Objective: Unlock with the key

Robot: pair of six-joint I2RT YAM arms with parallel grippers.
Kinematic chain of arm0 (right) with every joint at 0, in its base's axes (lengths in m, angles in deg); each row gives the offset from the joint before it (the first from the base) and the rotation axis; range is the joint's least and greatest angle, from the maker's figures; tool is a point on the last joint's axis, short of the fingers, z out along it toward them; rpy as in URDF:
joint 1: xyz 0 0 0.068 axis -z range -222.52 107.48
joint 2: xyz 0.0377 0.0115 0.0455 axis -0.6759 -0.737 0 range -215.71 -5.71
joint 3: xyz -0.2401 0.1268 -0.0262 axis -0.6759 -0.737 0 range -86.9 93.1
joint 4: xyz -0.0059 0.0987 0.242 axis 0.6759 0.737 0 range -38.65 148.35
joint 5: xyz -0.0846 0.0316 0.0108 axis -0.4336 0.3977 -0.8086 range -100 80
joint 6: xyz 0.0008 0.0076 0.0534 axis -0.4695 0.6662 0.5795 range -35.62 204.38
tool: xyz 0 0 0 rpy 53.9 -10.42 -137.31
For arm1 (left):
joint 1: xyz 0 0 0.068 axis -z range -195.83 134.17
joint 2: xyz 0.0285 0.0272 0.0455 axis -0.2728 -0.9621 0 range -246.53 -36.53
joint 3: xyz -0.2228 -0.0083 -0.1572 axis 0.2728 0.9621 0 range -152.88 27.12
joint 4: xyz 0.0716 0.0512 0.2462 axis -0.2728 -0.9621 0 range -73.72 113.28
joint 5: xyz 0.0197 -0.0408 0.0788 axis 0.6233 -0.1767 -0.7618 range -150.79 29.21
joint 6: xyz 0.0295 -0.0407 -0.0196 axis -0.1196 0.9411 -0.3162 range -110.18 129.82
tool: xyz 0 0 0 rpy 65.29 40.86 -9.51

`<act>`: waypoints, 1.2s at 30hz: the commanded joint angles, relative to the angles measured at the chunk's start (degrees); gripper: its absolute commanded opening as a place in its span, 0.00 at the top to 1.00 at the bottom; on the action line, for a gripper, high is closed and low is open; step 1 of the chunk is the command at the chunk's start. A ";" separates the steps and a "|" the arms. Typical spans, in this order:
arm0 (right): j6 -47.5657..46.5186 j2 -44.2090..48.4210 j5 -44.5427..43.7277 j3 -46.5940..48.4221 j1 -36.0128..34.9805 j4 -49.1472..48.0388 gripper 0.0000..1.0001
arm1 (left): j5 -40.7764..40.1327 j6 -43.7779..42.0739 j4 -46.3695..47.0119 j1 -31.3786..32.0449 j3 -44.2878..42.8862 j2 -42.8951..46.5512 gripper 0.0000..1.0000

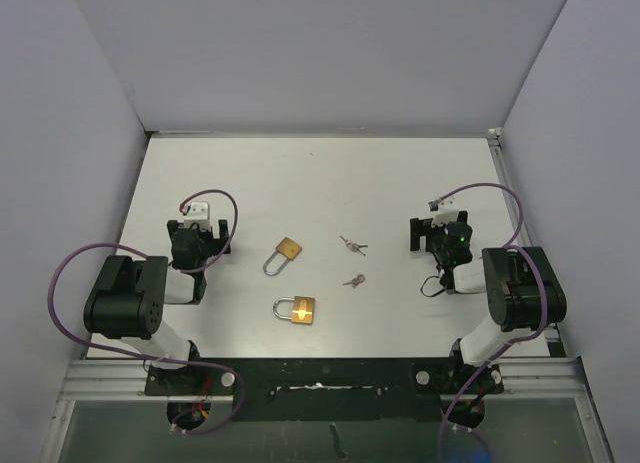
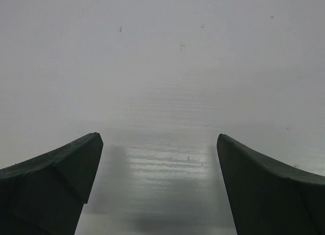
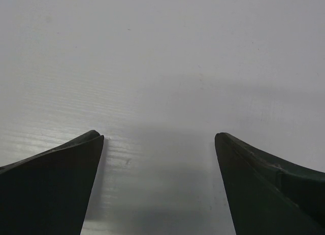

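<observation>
My right gripper needs to close on the metal ring [image 1: 351, 246] of the small bunch of keys, the one that is farther outward, level with the tilted padlock.
Two brass padlocks lie on the white table in the top view: one [image 1: 284, 254] tilted near the middle, another [image 1: 296, 309] nearer the front with its shackle pointing left. A small bunch of keys [image 1: 352, 246] and a single key [image 1: 354, 280] lie to their right. My left gripper [image 1: 201, 226] rests open above the table at the left, away from the locks. My right gripper [image 1: 438, 229] rests open at the right, away from the keys. Both wrist views show only bare table between spread fingers [image 2: 56, 169] [image 3: 264, 179].
Grey walls close in the table on the left, back and right. A metal rail [image 1: 320, 378] runs along the near edge by the arm bases. Cables loop beside each arm.
</observation>
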 commanded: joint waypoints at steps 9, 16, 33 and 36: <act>-0.53 0.20 0.43 1.08 0.35 -2.35 0.02 | 0.01 0.43 2.17 -0.30 -1.84 -0.29 0.02; -0.57 0.20 0.43 1.10 0.35 -2.36 0.02 | 2.00 0.91 1.34 -1.45 -2.26 -0.35 0.02; 9.77 20.25 -11.16 16.70 -9.63 37.98 0.02 | -5.34 -2.27 -23.59 11.18 -14.63 15.67 0.02; 10.15 22.96 -7.13 20.58 -11.12 46.11 0.02 | 0.07 6.37 -30.36 11.23 -17.29 21.36 0.02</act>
